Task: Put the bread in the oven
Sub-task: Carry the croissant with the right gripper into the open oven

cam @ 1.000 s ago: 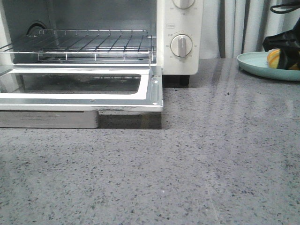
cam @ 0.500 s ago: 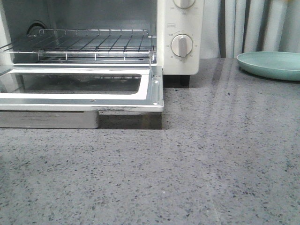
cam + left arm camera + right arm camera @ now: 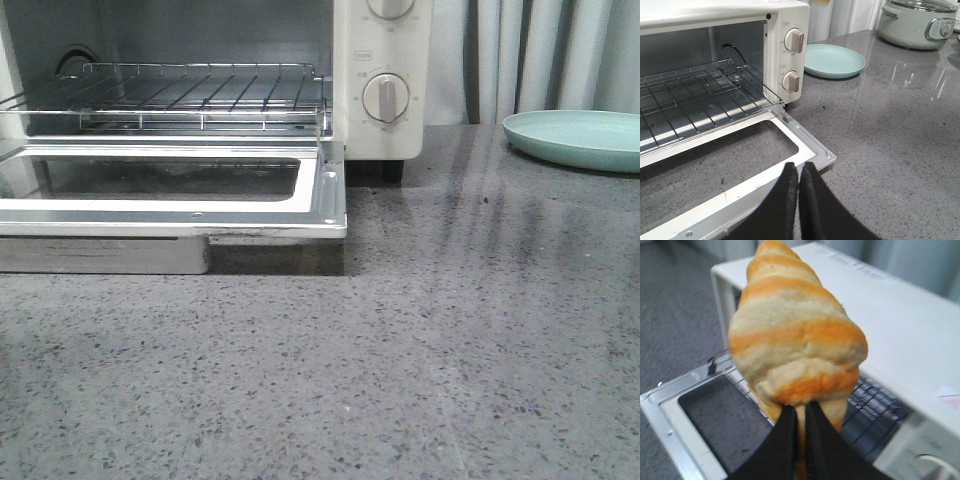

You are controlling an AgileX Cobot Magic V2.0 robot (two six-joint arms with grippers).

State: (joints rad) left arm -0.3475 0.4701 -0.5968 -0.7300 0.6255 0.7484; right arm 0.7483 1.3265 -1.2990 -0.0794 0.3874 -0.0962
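Observation:
I should use my right gripper to release the bread on the middle of the bare wire rack [image 3: 188, 74] inside the white oven.
The white oven [image 3: 385, 70] stands at the left with its glass door [image 3: 180, 190] folded down flat and its wire rack [image 3: 180, 95] bare. In the right wrist view the striped golden-orange bread [image 3: 795, 330] fills the middle, pinched at one end by my right gripper [image 3: 800, 412], which is shut on it high above the oven [image 3: 880, 310] and its open door [image 3: 675, 410]. Neither the bread nor the right arm shows in the front view. My left gripper [image 3: 799, 170] is shut with nothing in it, hovering by the near corner of the open door [image 3: 810, 150].
A pale green plate [image 3: 575, 138] lies at the back right, also seen next to the oven [image 3: 834, 61]. A pale green lidded cooker [image 3: 917, 22] stands farther back. Grey speckled counter [image 3: 400, 370] spreads in front of the oven. Curtains hang behind.
One second ago the right gripper and the bread were on the green plate at the right edge. They have since gone out of the front view, leaving the plate bare.

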